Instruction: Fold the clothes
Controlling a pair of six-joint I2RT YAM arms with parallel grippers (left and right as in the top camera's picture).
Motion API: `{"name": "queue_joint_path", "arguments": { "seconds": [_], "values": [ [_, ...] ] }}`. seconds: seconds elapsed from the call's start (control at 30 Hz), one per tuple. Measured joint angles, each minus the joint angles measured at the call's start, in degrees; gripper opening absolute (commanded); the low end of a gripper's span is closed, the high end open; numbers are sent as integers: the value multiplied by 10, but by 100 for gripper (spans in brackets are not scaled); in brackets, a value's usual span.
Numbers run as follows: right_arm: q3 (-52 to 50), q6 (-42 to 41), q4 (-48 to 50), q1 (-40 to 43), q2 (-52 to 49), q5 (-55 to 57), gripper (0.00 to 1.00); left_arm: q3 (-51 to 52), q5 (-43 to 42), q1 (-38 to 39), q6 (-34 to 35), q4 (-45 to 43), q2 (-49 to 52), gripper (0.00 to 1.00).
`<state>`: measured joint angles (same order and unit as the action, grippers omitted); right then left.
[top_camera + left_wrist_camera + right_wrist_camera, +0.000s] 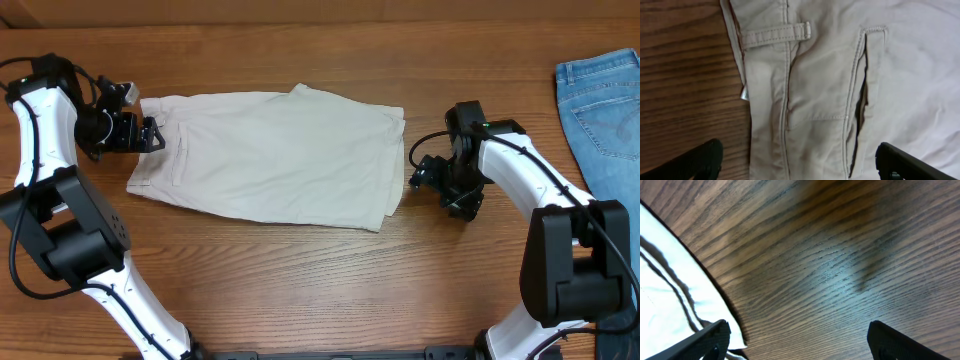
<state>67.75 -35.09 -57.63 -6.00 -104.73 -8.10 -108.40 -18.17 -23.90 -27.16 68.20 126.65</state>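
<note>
I should close my left gripper on the waistband's seam (pixel 148 155) (pixel 784 125) on the beige shorts, just short of the belt loop and next to the pocket slit.
The clothes, a pair of light beige shorts (pixel 270 155), lie folded flat on the wooden table, waistband to the left. My left gripper (pixel 152 133) hovers open at the waistband end. In the left wrist view the waistband, a belt loop (pixel 775 34) and the pocket slit (pixel 860 95) lie under the spread fingers (pixel 702 160), nothing pinched between them. My right gripper (pixel 425 178) stands open just off the shorts' right edge. The right wrist view shows bare wood between its fingers (pixel 710 337), with the layered hem of the shorts (pixel 670 295) at the left.
Blue denim jeans (pixel 605 100) lie at the table's far right edge. Bare wood table (pixel 300 280) stretches in front of the shorts and between the two arm bases.
</note>
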Motion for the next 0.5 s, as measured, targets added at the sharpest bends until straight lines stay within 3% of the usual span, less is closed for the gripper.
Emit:
{"name": "queue_joint_path", "arguments": {
  "seconds": [0.37, 0.5],
  "values": [
    [0, 0, -3, 0, 0, 0, 92, -5, -1, -1, -6, -6, 76, 96],
    [0, 0, -5, 0, 0, 0, 92, -11, -2, -2, -9, -4, 84, 82]
  ]
}}
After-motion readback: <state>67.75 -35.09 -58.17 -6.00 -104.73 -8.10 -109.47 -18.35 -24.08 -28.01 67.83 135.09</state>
